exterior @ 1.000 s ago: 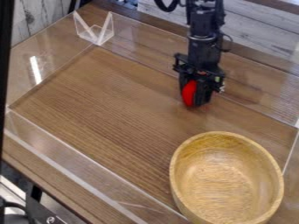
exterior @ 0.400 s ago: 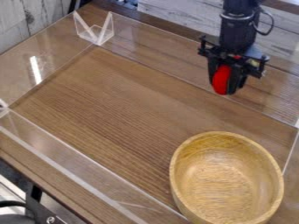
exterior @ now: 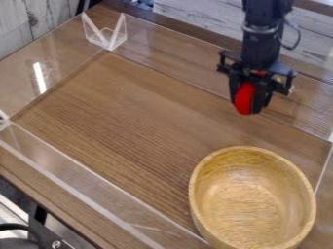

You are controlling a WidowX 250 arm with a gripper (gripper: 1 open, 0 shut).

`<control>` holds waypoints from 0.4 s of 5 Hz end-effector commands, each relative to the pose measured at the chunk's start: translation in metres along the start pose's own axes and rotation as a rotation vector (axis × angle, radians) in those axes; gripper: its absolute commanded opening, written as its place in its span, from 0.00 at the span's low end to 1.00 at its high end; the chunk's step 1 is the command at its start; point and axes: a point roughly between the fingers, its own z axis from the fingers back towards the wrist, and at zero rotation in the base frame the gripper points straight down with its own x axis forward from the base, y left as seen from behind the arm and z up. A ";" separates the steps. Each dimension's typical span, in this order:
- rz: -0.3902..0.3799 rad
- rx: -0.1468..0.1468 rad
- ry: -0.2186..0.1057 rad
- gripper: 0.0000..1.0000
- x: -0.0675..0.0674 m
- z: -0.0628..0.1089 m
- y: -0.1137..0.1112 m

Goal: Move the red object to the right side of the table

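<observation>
Next, I release the red object from my gripper on the brown table (exterior: 237,115), slightly behind the wooden bowl.
The red object (exterior: 246,97) is a small glossy red egg shape held between the black fingers of my gripper (exterior: 248,99), which points straight down and is shut on it. It hangs just above the brown wood-grain table (exterior: 117,117), toward the back right part. The arm rises out of the frame's top edge. I cannot make out the object's green tip.
A round light wooden bowl (exterior: 252,197) stands at the front right, below the gripper in the picture. Low clear acrylic walls (exterior: 78,185) edge the table. A small clear folded piece (exterior: 104,32) stands at the back left corner.
The gripper has carried the red object to the right and lifted it a little off the table. Its wrist has also rolled somewhat. The bowl has stayed put.
</observation>
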 end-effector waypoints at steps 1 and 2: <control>-0.025 -0.001 -0.036 0.00 0.012 0.000 -0.007; -0.014 -0.005 -0.036 0.00 0.004 0.003 0.003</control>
